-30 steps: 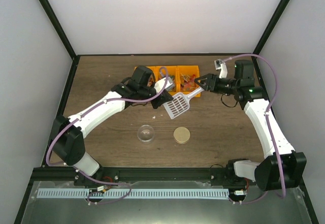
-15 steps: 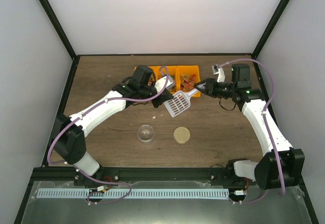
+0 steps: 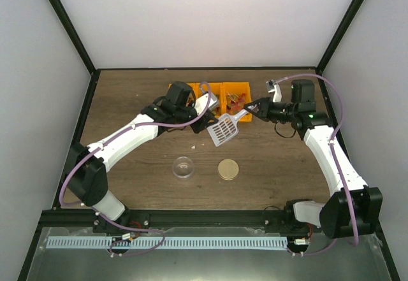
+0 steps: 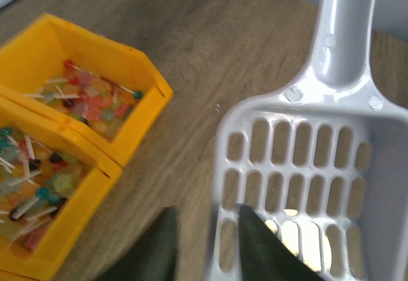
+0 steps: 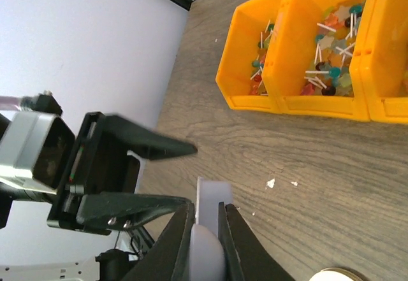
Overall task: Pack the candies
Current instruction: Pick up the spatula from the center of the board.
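Observation:
I will back my left gripper off, as the scoop slants with its side edge inside that gripper's open fingers, and then take the scoop's front edge point(image 3: 212, 138) opposite its handle with it.
A white slotted scoop point(image 3: 223, 130) hangs above the table in front of the orange bins point(image 3: 210, 99). My right gripper point(image 3: 245, 110) is shut on the scoop's handle point(image 5: 209, 198), which its fingers clamp from both sides. My left gripper point(image 3: 207, 123) is open, its fingers point(image 4: 261, 246) straddling the scoop's rim point(image 4: 223, 166) with a gap on the outer side. The same open left gripper point(image 5: 185, 174) shows in the right wrist view. The candies point(image 4: 89, 99) lie in the bins, small and mixed in colour, some on white sticks point(image 5: 328, 64). The scoop point(image 4: 306, 166) holds nothing.
A small clear jar point(image 3: 183, 167) and a round gold lid point(image 3: 228, 169) sit on the wooden table nearer the arm bases. A few white crumbs point(image 5: 271, 183) lie on the wood in front of the bins. Black frame posts edge the table.
My right gripper has moved in and shut on the scoop's handle. My left gripper has opened and let go of the scoop's rim. The scoop shifted slightly toward the bins.

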Controlling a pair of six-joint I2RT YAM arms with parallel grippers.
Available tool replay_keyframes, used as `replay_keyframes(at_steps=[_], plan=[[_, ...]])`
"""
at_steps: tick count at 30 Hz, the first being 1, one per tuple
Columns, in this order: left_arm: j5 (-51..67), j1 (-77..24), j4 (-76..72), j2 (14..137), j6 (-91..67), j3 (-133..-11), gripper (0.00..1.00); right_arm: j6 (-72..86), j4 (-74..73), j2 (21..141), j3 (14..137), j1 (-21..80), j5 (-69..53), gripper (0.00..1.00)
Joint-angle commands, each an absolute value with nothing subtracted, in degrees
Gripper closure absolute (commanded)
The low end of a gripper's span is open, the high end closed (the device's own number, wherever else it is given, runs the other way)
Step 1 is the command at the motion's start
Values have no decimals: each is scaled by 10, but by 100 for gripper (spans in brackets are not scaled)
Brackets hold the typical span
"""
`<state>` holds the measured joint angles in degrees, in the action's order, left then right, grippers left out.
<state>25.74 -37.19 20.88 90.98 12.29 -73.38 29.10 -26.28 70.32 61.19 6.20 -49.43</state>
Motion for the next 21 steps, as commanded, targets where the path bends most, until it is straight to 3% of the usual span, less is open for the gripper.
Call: replay_keyframes(at_steps=[1, 2, 6, 13, 17, 21], plan=[[228, -370, 156, 890, 82, -732, 5, 331, -223, 689, 602, 62, -503, 99], [220, -368, 148, 887, 66, -729, 1, 339, -214, 686, 603, 62, -497, 99], [205, -340, 95, 861, -73, -692, 0, 367, -181, 674, 608, 62, -467, 99], [362, -257, -111, 838, -461, -578, 0, 424, -80, 640, 580, 61, -440, 99], [406, -258, -293, 841, -603, -510, 0, 446, -34, 632, 561, 62, -447, 99], [418, -262, -371, 851, -675, -503, 0, 469, 3, 630, 547, 61, -452, 99]])
